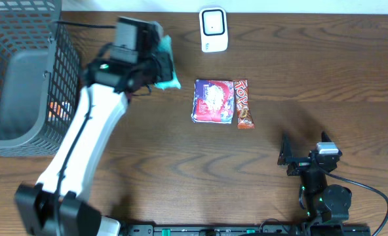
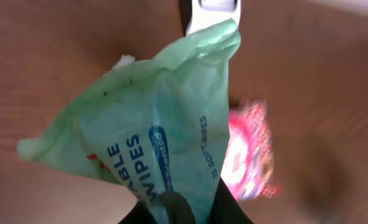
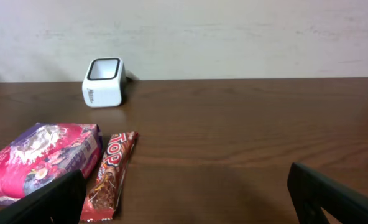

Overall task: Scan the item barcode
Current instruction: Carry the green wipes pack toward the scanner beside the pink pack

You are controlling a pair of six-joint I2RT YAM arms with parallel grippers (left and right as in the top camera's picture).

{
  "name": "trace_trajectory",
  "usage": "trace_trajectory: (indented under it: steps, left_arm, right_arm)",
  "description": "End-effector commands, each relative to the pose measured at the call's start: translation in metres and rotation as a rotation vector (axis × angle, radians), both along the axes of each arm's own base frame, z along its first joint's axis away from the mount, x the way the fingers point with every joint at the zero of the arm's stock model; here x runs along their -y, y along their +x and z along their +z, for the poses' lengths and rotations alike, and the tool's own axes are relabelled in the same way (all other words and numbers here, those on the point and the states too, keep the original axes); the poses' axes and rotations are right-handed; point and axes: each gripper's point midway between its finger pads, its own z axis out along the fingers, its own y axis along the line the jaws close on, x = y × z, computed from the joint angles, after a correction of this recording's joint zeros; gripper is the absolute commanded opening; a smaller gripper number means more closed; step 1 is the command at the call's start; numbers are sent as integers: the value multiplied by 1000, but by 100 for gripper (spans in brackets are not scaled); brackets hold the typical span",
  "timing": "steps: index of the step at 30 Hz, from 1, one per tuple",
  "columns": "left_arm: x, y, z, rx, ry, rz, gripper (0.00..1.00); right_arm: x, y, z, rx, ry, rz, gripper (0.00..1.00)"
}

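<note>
My left gripper is going to put the pale green wipes pack down on the table (image 1: 175, 101), beside the edge of the pink and purple pack that faces the basket.
My left gripper (image 1: 156, 65) is shut on a pale green pack of wipes (image 1: 168, 67), held above the table left of the scanner. In the left wrist view the wipes pack (image 2: 159, 130) fills the middle, pinched at its lower end between the jaws of the left gripper (image 2: 184, 210). The white barcode scanner (image 1: 213, 29) stands at the back of the table, and its edge (image 2: 218, 7) shows just beyond the pack's top corner. My right gripper (image 1: 303, 156) rests open near the front right with nothing between its fingers (image 3: 333, 199).
A pink and purple snack packet (image 1: 212, 100) and a red candy bar (image 1: 244, 103) lie side by side mid-table, both also in the right wrist view: packet (image 3: 44, 158), bar (image 3: 109, 177). A grey plastic basket (image 1: 63, 65) stands at the far left.
</note>
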Motion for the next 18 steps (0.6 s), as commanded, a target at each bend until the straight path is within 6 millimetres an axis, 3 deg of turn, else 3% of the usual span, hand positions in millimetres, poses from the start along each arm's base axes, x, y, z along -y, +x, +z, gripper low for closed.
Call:
trace_trajectory:
  steps: [1,4,11,18]
  left_arm:
    - [21,-4,-24,-12,87,-181,8]
    - [30,-5,-50,-44,140,-257,8]
    - [18,4,-108,-154,263,-225,8]
    - [7,7,-145,-242,314,-134,8]
  right_arm:
    - [1,0,-1,-2,7,-5,99]
    - [1,0,-1,-2,7,-5,99]
    - [1,0,-1,-2,7,-5,99]
    - [1,0,-1,-2,7,-5,99]
